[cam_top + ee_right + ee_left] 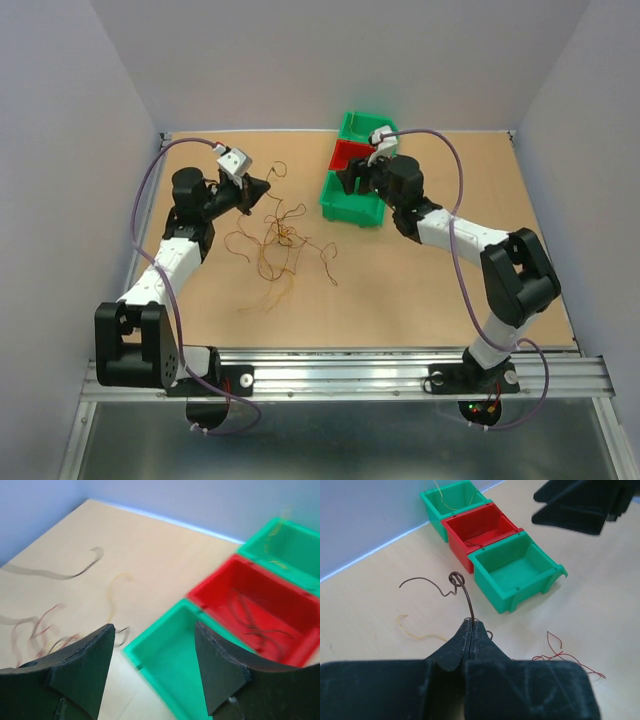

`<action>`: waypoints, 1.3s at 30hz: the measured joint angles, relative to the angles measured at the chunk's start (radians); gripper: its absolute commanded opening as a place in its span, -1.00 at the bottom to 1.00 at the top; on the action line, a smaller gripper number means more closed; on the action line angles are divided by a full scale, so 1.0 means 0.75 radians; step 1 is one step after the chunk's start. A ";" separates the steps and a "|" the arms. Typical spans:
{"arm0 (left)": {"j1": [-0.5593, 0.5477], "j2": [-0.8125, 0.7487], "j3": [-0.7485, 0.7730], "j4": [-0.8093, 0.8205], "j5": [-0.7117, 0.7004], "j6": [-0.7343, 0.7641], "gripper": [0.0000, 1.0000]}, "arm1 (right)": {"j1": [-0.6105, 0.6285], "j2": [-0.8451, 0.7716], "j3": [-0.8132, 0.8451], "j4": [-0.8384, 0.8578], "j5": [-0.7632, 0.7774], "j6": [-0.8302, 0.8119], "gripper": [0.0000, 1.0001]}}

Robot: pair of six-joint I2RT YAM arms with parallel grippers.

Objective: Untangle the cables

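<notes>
Next, I close my right gripper on the crowded middle of the cable tangle point(287, 238), where the brown, red and yellowish cables are bunched together.
A loose tangle of thin brown, orange and yellowish cables point(275, 240) lies on the wooden table left of centre. My left gripper point(258, 190) hovers at its far edge, shut on a brown cable point(465, 592) that rises from the closed fingertips point(471, 622) and ends in a small curl. A red strand point(560, 655) and a yellowish strand point(415, 632) lie flat beside it. My right gripper point(154, 626) hangs open over the near green bin point(175, 655), with nothing between its fingers. Dark strands rest in the red bin point(250, 615).
Three small bins stand in a row at the back centre: near green point(350, 205), red point(350, 152), far green point(358, 125) with a yellowish strand in it. Walls close the table on the left, right and back. Purple arm cables loop beside each arm.
</notes>
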 measured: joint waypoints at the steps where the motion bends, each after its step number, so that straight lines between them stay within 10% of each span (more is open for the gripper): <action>1: 0.000 -0.008 0.000 -0.001 0.007 0.001 -1.00 | 0.020 -0.021 -0.044 0.041 -0.066 -0.017 0.41; 18: -0.016 -0.243 -0.027 -0.010 0.090 0.008 -1.00 | 0.358 0.323 -0.092 0.390 -0.449 -0.161 0.39; 24: -0.017 -0.294 -0.029 -0.013 0.085 -0.006 -1.00 | 0.402 0.508 0.035 0.450 -0.360 -0.132 0.01; 30: -0.017 -0.367 0.115 -0.127 0.032 -0.007 -1.00 | 0.489 0.516 0.029 0.488 -0.281 -0.164 -0.99; 39: -0.022 -0.250 0.803 -0.497 -0.181 0.021 -1.00 | 0.551 0.447 -0.195 0.671 -0.241 -0.161 -0.99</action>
